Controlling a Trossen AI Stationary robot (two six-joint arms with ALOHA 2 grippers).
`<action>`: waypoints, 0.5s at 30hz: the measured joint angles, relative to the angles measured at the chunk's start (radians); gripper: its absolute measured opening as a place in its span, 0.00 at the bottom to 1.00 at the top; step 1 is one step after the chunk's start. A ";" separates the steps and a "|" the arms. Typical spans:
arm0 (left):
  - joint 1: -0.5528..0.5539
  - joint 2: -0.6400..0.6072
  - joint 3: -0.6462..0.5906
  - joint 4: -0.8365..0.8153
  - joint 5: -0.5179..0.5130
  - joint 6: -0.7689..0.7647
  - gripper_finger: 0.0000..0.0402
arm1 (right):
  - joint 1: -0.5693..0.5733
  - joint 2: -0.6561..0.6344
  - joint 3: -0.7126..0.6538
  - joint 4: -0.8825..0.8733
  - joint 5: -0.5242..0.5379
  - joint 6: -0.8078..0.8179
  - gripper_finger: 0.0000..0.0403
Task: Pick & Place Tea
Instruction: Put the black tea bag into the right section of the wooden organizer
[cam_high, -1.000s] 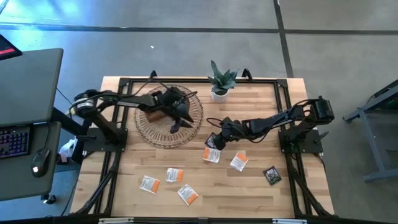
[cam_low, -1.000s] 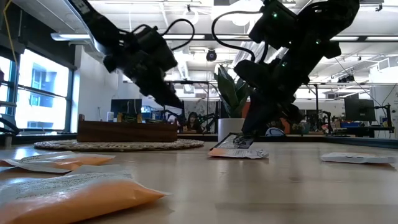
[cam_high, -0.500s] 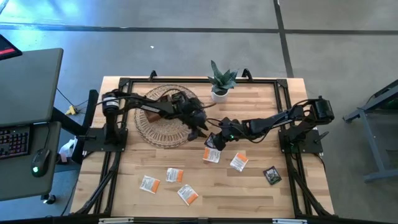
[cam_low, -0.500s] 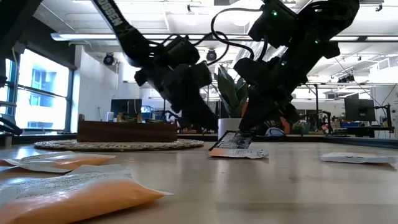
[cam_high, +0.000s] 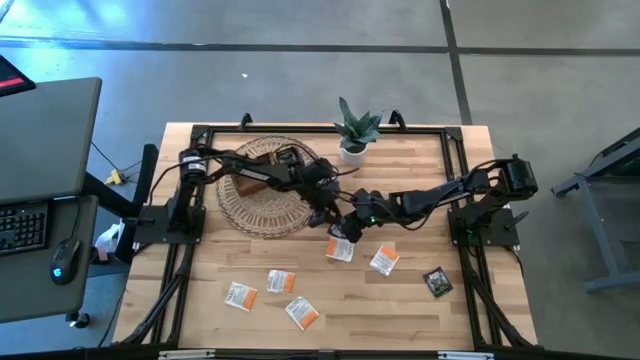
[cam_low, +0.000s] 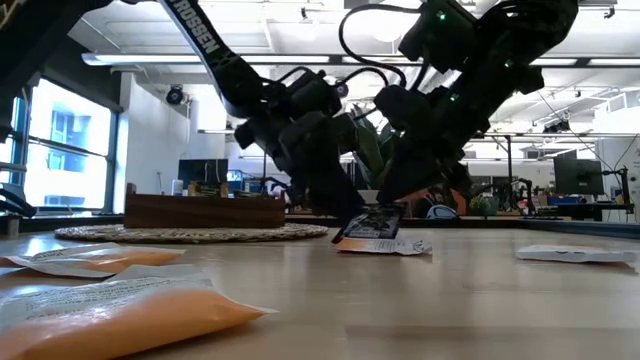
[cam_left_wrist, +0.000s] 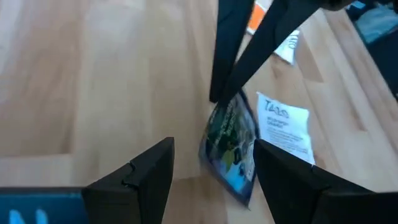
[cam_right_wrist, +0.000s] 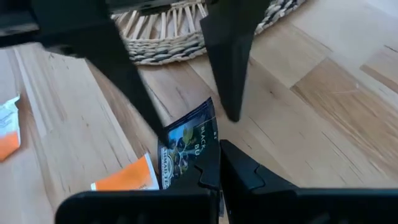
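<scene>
The dark sachet slants from my right gripper between my left gripper's open fingers; I need to lower it flat before my left gripper takes its loose end (cam_left_wrist: 209, 148).
My right gripper (cam_high: 349, 228) is shut on a dark tea sachet (cam_right_wrist: 185, 144) with a dark green label, at mid-table just right of the woven mat. My left gripper (cam_high: 334, 212) reaches across from the left and is open. Its fingers (cam_right_wrist: 227, 68) stand on either side of that sachet (cam_left_wrist: 231, 146) and I see no touch. An orange-and-white sachet (cam_high: 341, 250) lies flat just nearer. Several more orange-and-white sachets (cam_high: 281, 282) and another dark one (cam_high: 437, 282) lie flat toward the near edge. My right gripper pinches the dark sachet between its two fingers at one edge (cam_right_wrist: 200, 163), coming slanting down from the table's right. The sachet stands tilted (cam_low: 375, 224), raised at the held end, its lower edge down by the orange-and-white sachet (cam_low: 392, 246).
A brown wooden tray (cam_high: 262, 170) sits on the round woven mat (cam_high: 250, 205) at the table's far left. A small potted plant (cam_high: 353, 131) stands at the far edge. Black frame rails run along the table's sides. Bare wood lies between the two groups of sachets.
My left gripper has swung from above the woven mat toward the table's right and down, ending with its fingers around the dark sachet. My right gripper and the sachet have kept still.
</scene>
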 joint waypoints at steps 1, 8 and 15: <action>-0.002 0.004 0.004 0.002 0.022 0.000 0.54 | 0.000 0.000 0.000 0.001 0.000 0.000 0.00; -0.015 0.006 0.004 -0.010 0.014 0.011 0.53 | 0.000 0.000 0.000 0.007 0.001 -0.015 0.00; -0.019 0.006 0.004 -0.024 0.027 0.025 0.35 | 0.000 0.000 0.000 0.010 0.010 -0.015 0.00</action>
